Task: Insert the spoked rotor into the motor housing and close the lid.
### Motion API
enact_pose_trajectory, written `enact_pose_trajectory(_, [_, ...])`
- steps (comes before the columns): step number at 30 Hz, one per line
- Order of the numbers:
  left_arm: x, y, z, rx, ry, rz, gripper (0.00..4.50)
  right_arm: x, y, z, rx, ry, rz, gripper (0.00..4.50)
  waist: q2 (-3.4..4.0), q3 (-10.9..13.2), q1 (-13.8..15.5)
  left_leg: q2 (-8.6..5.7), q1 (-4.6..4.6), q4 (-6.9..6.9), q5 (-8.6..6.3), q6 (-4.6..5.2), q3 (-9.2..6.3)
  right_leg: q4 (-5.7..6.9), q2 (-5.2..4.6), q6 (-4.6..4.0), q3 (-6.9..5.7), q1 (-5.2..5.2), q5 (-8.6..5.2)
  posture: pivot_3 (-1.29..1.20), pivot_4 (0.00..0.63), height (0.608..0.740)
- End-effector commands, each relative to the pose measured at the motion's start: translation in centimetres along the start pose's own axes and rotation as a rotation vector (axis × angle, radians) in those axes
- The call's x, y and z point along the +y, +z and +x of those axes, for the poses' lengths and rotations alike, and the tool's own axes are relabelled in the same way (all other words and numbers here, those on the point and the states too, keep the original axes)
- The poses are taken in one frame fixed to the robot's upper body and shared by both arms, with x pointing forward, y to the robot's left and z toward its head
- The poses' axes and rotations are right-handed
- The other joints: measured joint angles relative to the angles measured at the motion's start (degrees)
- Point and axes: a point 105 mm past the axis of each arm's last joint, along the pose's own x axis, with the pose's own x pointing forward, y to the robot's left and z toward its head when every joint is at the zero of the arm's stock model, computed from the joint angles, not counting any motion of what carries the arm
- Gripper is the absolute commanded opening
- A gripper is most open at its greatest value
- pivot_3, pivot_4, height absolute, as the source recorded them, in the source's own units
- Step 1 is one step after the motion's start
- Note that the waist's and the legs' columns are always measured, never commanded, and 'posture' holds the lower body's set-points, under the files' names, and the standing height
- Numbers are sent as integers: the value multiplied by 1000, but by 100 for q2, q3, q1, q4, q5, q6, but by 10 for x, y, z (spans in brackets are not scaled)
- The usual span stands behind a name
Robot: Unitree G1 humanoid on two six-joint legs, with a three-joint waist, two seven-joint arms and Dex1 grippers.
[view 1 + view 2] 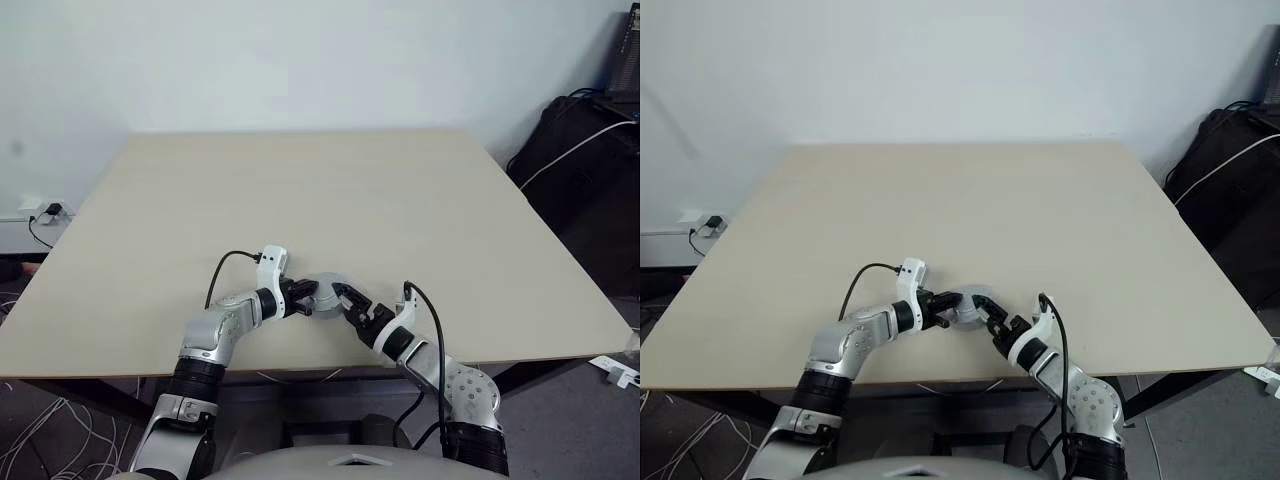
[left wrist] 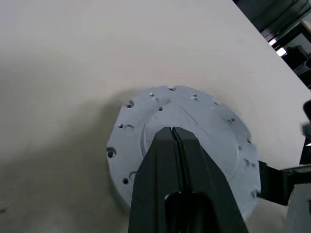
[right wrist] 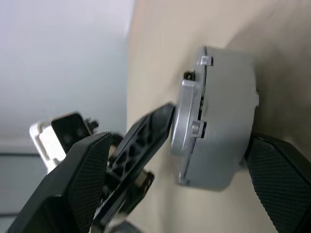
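Note:
A dark seam shows under the lid's rim as my left gripper presses its centre, so my right gripper will pinch the lid and motor housing together [image 3: 206, 158].
The motor housing [image 3: 228, 121] is a grey round shell resting on the table near its front edge. The lid [image 2: 194, 121], a grey disc with small holes, lies on top of it, and a thin dark seam shows between the two. My left gripper [image 2: 171, 129] is shut, with its tips resting on the lid's raised centre. My right gripper [image 3: 177, 141] is open and straddles the housing from the side. One of its fingers [image 3: 277, 179] is close to the housing wall and the other stands apart. The spoked rotor is hidden.
The beige table [image 1: 300, 190] stretches away behind the housing [image 1: 325, 293], whose spot is close to the front edge. A black bag [image 1: 585, 170] with a white cable stands to the right of the table. A wall socket [image 1: 45, 211] and cables lie at the left.

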Motion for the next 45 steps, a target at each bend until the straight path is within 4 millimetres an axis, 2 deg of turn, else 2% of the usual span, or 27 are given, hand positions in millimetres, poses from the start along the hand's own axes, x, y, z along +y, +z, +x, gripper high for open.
enact_pose_trajectory(1, [-1, -30, 4, 115, 1, -49, 0, 38, -12, 17, 74, 169, -14, 4481, 0, 0, -1, 0, 0, 0, 0, 0, 0, 0, 0, 1, 1, 0, 0, 0, 0, 740])
enact_pose_trajectory(7, [-1, -31, 4, 114, 2, -53, 0, 30, -2, 19, 14, 118, -1, 4481, 0, 0, -7, 0, 1, 0, 0, -1, -4, 1, 0, 2, 2, -1, 3, 0, 0, 740])
enact_pose_trajectory(10, [-2, -31, 4, 114, 1, -54, 0, 30, -4, 20, 24, 119, 1, 4481, 0, 0, -11, 0, 1, 0, 0, -1, -3, 1, 0, 2, 4, -1, 4, 0, 0, 740])
enact_pose_trajectory(13, [-2, -31, 4, 113, 0, -55, 0, 30, -6, 21, 35, 122, 4, 3854, 0, 0, -12, 0, 0, 0, 0, -1, -4, 1, 1, 1, 4, -3, 4, 0, 0, 740])
enact_pose_trajectory(20, [-2, -31, 4, 112, 1, -56, 0, 30, -7, 21, 46, 120, 7, 1596, -1, 1, -4, -2, -3, 0, 0, -1, -2, 1, -2, 1, 7, -6, 4, 0, 0, 740])
enact_pose_trajectory(22, [-1, -31, 4, 111, 2, -57, 0, 29, -7, 21, 46, 117, 8, 1203, 0, 1, -13, -2, -6, 0, 0, -1, -1, 1, -1, 1, 10, -11, 4, 0, 0, 740])
enact_pose_trajectory(32, [-2, -28, 3, 83, 3, -69, 0, 27, -7, 20, 39, 110, 16, 1196, 0, 1, -14, -2, -9, 0, 0, -1, 1, 1, 17, -1, 49, -25, 5, 0, 0, 740])
enact_pose_trajectory(39, [-15, 9, -6, -152, -27, -105, 0, 23, -5, 15, 10, 97, 33, 1196, -7, 6, -25, -2, -23, -1, -1, -1, 4, 1, 20, -25, 61, -45, 19, 0, 0, 740])
enact_pose_trajectory(45, [-8, 39, -31, -414, 42, -240, 0, 23, -3, 12, -13, 99, 49, 1196, -26, 41, -12, -2, -41, -1, -1, -1, 6, 1, 19, -28, 63, -61, 21, 0, 0, 740])
